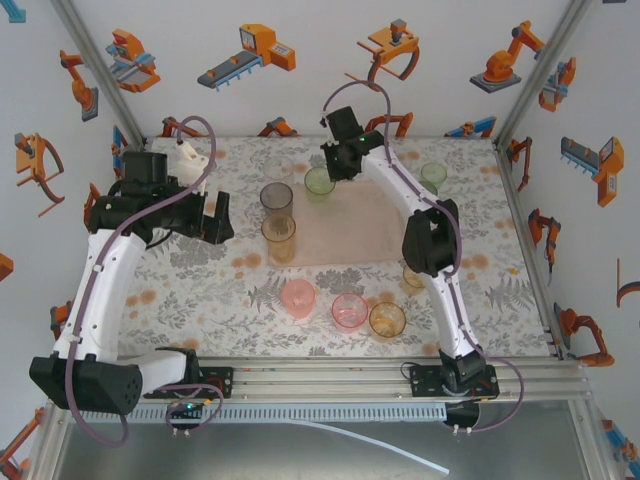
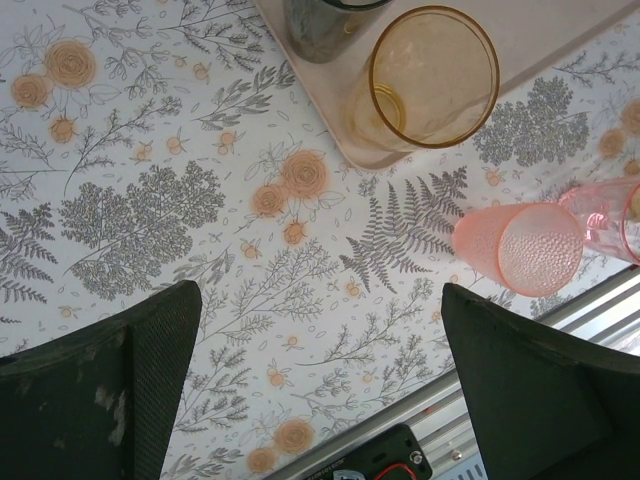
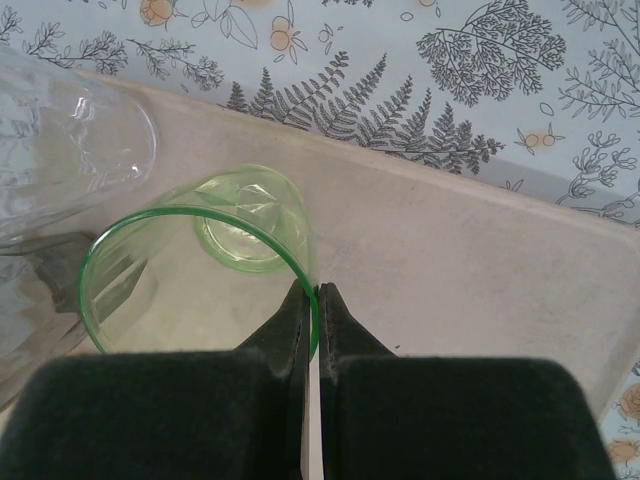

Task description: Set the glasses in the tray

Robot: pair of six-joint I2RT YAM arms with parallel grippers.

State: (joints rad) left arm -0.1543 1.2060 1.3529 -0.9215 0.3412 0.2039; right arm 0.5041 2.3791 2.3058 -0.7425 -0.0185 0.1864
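Next, I let go of the green glass with my right gripper on the tray's far part (image 1: 314, 187) (image 3: 225, 224), close beside the smoky grey tumbler.
The pale pink tray (image 1: 350, 240) lies mid-table. A clear tumbler (image 1: 278, 168), a smoky grey one (image 1: 276, 197) and an orange one (image 1: 279, 232) stand along its left edge. My right gripper (image 1: 335, 165) is shut on the rim of a green glass (image 1: 319, 183), holding it just above the tray's far part. In the right wrist view its fingertips (image 3: 318, 295) pinch the green rim (image 3: 200, 270), one finger inside and one outside, with the clear tumbler (image 3: 70, 150) beside it. My left gripper (image 1: 215, 218) hangs open and empty left of the tray, over bare cloth (image 2: 320, 300).
Off the tray stand a pink tumbler showing its base (image 1: 298, 297) (image 2: 520, 248), another pink one (image 1: 349, 310), an orange one (image 1: 387, 320) and a green one (image 1: 433, 176) at the far right. A further orange glass (image 1: 413, 275) is half hidden by the right arm. A white object (image 1: 190, 155) sits far left.
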